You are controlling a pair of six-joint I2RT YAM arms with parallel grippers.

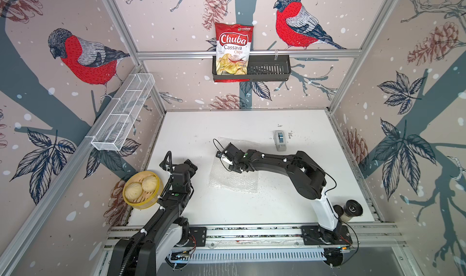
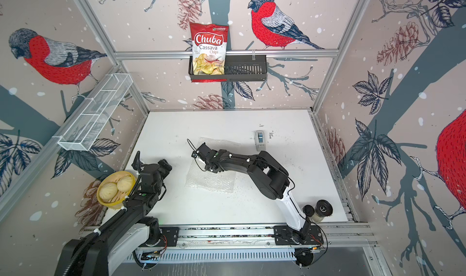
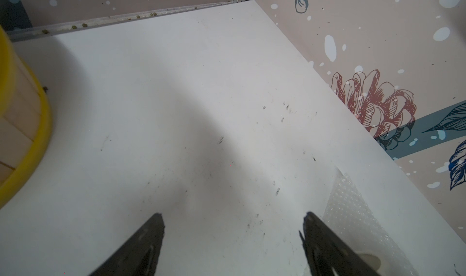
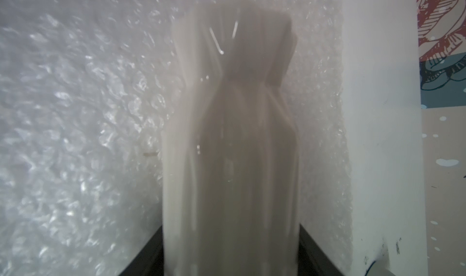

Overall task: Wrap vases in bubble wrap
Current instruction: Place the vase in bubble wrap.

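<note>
Next, my right gripper lets go of the white vase on the middle of the bubble wrap (image 1: 237, 164), with the vase's neck toward the steamer basket.
The bubble wrap (image 1: 234, 178) (image 2: 210, 180) lies flat on the white table, mid-table. My right gripper (image 1: 225, 158) (image 2: 200, 157) reaches over its far part. In the right wrist view a white ribbed vase (image 4: 230, 136) with a narrow neck fills the space between the dark fingers (image 4: 148, 252), which sit against its sides, with the bubble wrap (image 4: 75, 136) behind it. My left gripper (image 3: 233, 226) hangs open over bare table to the left of the sheet, nothing between its fingers. A corner of the bubble wrap (image 3: 353, 211) shows beside one finger.
A yellow steamer basket of buns (image 1: 141, 190) (image 3: 25, 136) stands at the table's left edge by the left arm. A grey tape dispenser (image 1: 280, 141) sits to the right of the sheet. A dark-topped cylinder (image 1: 351, 209) stands at the front right corner. A chips bag (image 1: 233, 47) sits in a wall basket.
</note>
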